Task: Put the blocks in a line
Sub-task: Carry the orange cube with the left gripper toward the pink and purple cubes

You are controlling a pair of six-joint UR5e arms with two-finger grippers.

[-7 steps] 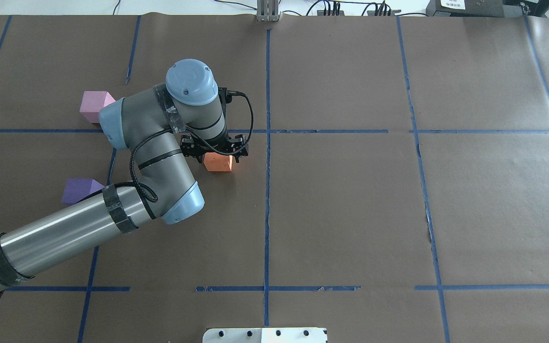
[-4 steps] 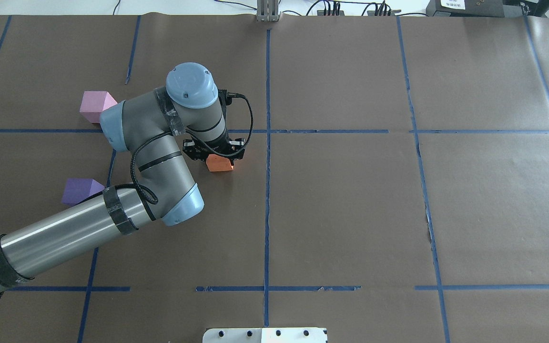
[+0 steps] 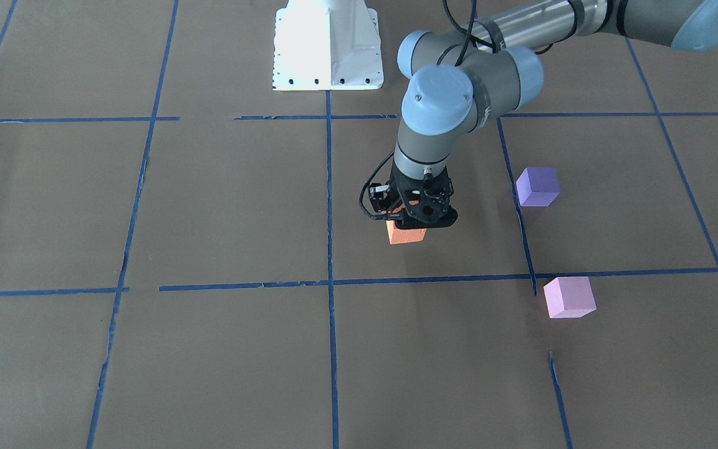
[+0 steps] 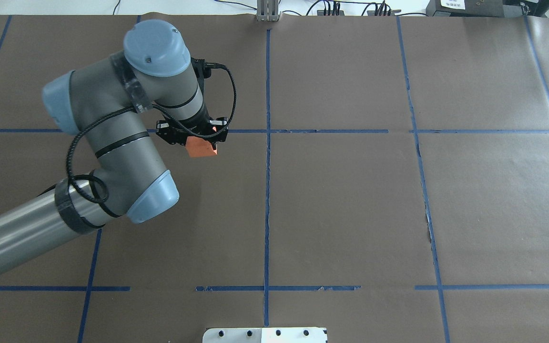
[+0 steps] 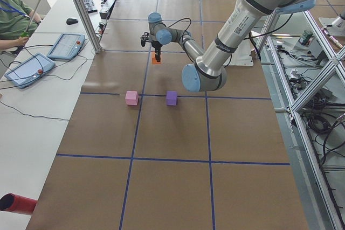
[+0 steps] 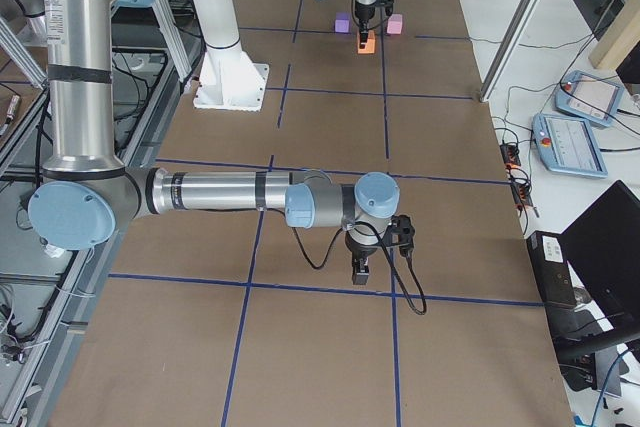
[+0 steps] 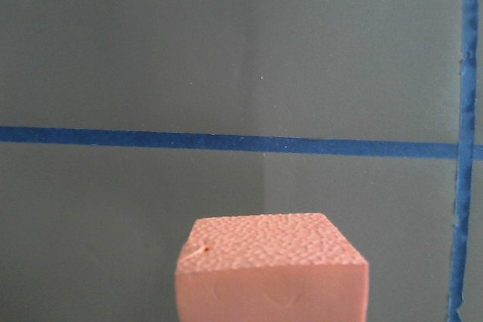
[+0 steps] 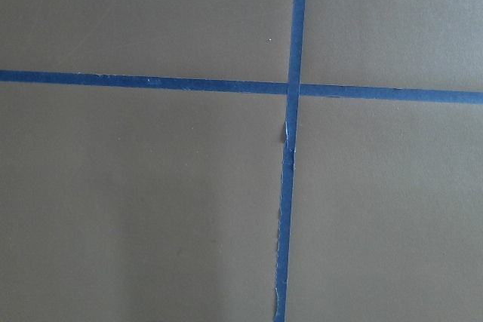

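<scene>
The robot's left gripper will let go of the orange block between the violet-purple block and the pale pink block [image 3: 556, 241].
My left gripper [image 4: 193, 138] is shut on the orange block [image 4: 201, 148] and holds it above the brown paper; they also show in the front-facing view as gripper [image 3: 412, 218] and block [image 3: 406, 235]. The left wrist view shows the orange block [image 7: 273, 269] at the bottom, below a blue tape line. The violet-purple block [image 3: 538, 186] and the pale pink block [image 3: 569, 297] lie apart on the paper, on my left side; in the overhead view my arm hides both. My right gripper [image 6: 360, 272] hangs low over a tape crossing; I cannot tell if it is open.
Blue tape strips [image 4: 267, 190] split the brown paper into a grid. The white robot base plate [image 3: 328, 43] sits at the near middle edge. An operator [image 5: 13, 17] and control tablets [image 5: 64, 46] are beyond the far edge.
My left gripper has closed on the orange block, then risen and moved left and away from the base with it. The arm now hides the pink and purple blocks in the overhead view.
</scene>
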